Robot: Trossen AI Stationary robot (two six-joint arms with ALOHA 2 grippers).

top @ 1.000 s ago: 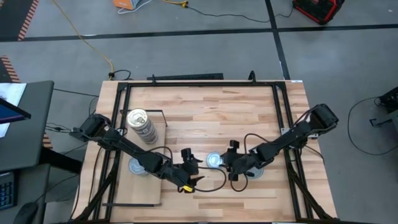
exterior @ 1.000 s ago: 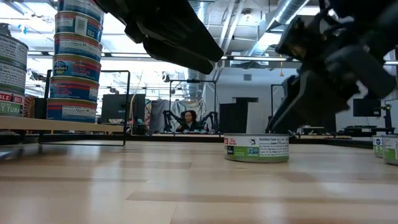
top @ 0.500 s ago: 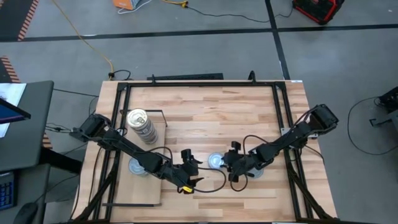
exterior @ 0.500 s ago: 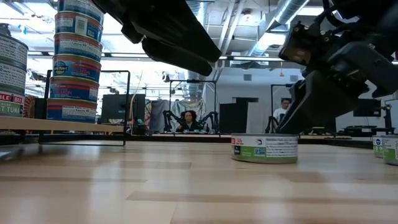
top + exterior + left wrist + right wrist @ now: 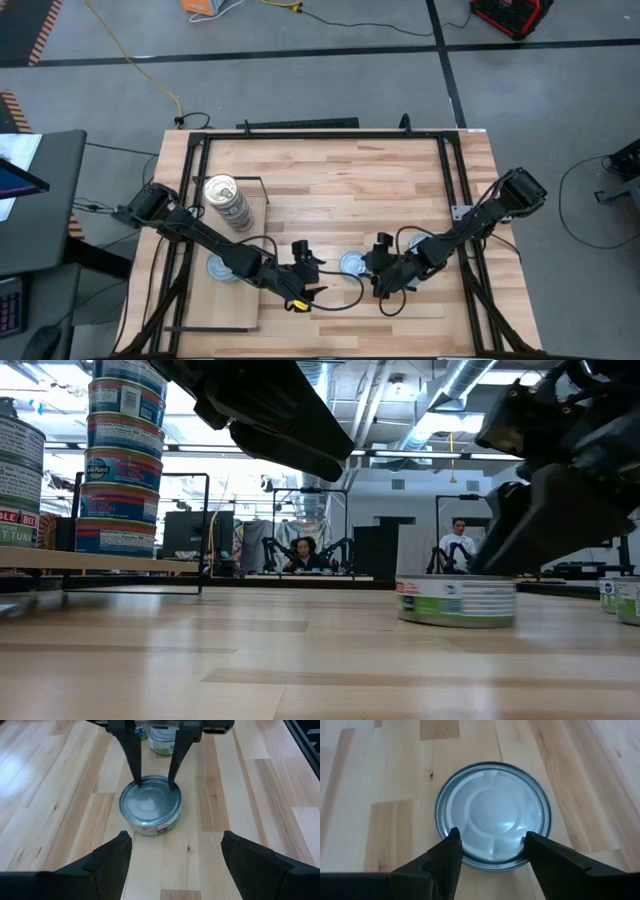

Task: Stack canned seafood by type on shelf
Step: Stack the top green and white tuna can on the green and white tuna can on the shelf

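Note:
Both fingers of my right gripper are resting on the tin's flat top. Next, I back off, turn the gripper and pinch the tin's near rim [image 5: 492, 867].
A flat round tin of canned seafood [image 5: 352, 264] with a pale blue-silver top stands on the tabletop between my two grippers. My right gripper [image 5: 490, 840] is open, its fingertips spread over the tin's top. My left gripper [image 5: 172, 855] hangs open just left of the tin [image 5: 150, 805], touching nothing. On the shelf [image 5: 245, 300], a pale board at the table's left, stands a tall stack of tins [image 5: 228, 200]. Another stack of tins rests on the board nearer the front. My right gripper sets both spread fingertips [image 5: 137, 780] on the tin's top, just inside the rim [image 5: 485, 865] on the side toward the right arm. The fingers slant down from the table's right. The tin [image 5: 455, 600] stands flat on the tabletop.
Another tin [image 5: 162, 735] stands on the table behind my right gripper, and more tins [image 5: 620, 600] show at the low view's right edge. A black frame [image 5: 320, 135] runs round the tabletop. Bare wood lies at the middle and far side.
My right gripper has moved toward the table's near edge and a little to the right. The tin under its fingertips has slid along the tabletop with it, staying flat.

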